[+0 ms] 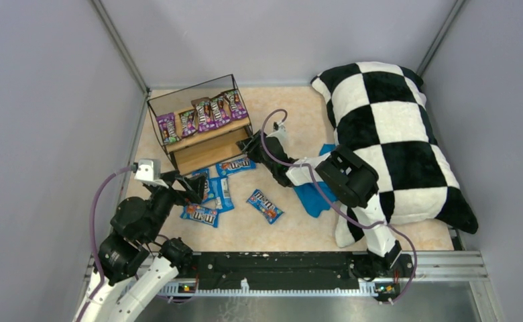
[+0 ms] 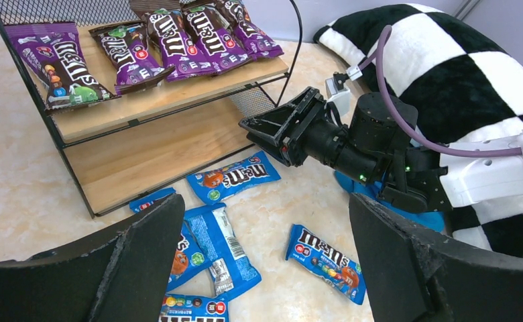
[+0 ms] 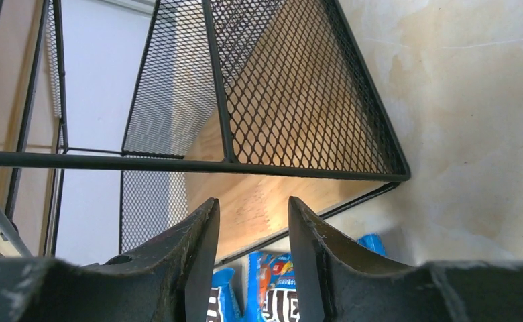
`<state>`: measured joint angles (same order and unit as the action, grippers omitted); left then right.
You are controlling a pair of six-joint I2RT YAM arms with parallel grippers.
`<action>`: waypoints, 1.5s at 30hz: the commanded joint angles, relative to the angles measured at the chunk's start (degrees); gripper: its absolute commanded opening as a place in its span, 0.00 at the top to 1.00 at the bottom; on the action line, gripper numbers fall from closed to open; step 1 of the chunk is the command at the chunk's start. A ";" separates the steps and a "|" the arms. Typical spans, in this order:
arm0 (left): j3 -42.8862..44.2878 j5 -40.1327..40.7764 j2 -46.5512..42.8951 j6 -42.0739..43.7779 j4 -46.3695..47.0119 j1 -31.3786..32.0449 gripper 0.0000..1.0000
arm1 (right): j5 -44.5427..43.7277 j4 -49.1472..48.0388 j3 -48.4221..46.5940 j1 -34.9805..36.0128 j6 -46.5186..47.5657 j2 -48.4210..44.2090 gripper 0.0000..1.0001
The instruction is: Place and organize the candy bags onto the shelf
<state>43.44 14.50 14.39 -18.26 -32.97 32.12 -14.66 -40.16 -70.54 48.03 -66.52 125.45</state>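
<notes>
A blue candy bag lies just outside the lower board of the shelf. Next, my right gripper backs away and pinches the bag's nearer end (image 1: 251, 163) before sliding it in.
The shelf (image 1: 205, 155) stands at the back left. Several purple candy bags (image 1: 205, 113) lie in a row on its top board (image 2: 171, 94); its lower board (image 2: 151, 154) is bare. Several blue candy bags lie on the table in front of it: one near the shelf (image 2: 232, 178), one apart to the right (image 2: 326, 253), and overlapping ones (image 2: 222, 241) to the left. My left gripper (image 2: 265, 201) is wide open and empty above these blue bags (image 1: 200, 215). My right gripper (image 3: 252, 204) is partly open and empty, at the right end of the lower board (image 1: 247, 144).
A big black-and-white checkered pillow (image 1: 393, 134) fills the right side. A plain blue cloth (image 1: 316, 194) lies under the right arm. Grey walls close in the table at the left, back and right. The shelf's mesh side panel (image 3: 299, 100) is close in front of the right gripper.
</notes>
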 commanded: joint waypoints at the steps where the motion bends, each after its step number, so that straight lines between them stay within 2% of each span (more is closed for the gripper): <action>1: -0.45 0.14 0.26 0.50 2.92 0.10 0.02 | 1.86 -1.28 0.95 0.31 0.18 -3.36 0.55; 6: -0.46 -0.29 0.38 0.59 3.01 0.08 0.02 | 4.66 3.27 8.61 -0.07 6.68 -10.38 0.43; 9: -0.40 -0.38 0.37 0.60 2.96 0.06 0.01 | 6.01 6.83 13.60 -0.98 10.30 -14.31 0.32; 12: -0.43 -0.52 0.39 0.60 2.99 0.12 0.02 | 16.48 8.06 15.23 -4.77 11.68 -13.66 0.31; 15: -0.45 -0.75 0.46 0.60 3.00 0.11 0.02 | 26.87 12.74 12.45 -8.60 14.82 -10.76 0.32; 18: -0.46 -0.66 0.46 0.60 3.05 0.12 0.02 | 32.33 17.01 8.50 -10.36 18.39 -7.87 0.38; 25: -0.50 -0.31 0.66 0.55 2.94 0.09 0.01 | 38.99 9.84 4.68 -11.14 13.27 -1.75 0.50; 32: -0.54 -0.32 1.31 0.51 2.96 0.09 0.02 | 41.55 2.37 3.21 -10.52 7.40 2.33 0.64; 36: -0.55 -0.57 1.85 0.51 3.09 0.00 0.02 | 43.14 -1.23 5.03 -9.24 4.55 1.76 0.76; 40: -0.53 -0.36 1.63 0.42 3.09 0.07 0.01 | 42.27 -7.16 11.29 -6.38 -0.24 -0.76 0.86; 43: -0.61 -0.36 1.49 0.51 3.25 0.02 0.02 | 40.21 -8.81 14.49 -3.82 -0.89 -2.73 0.86; 45: -0.67 -0.46 1.60 0.59 3.31 0.04 0.01 | 39.89 -9.70 15.50 -3.14 -0.47 -3.28 0.75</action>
<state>43.31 14.24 15.53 -18.24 -32.56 32.12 26.59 -45.69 -57.52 42.57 -66.24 125.67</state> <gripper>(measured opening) 0.986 0.173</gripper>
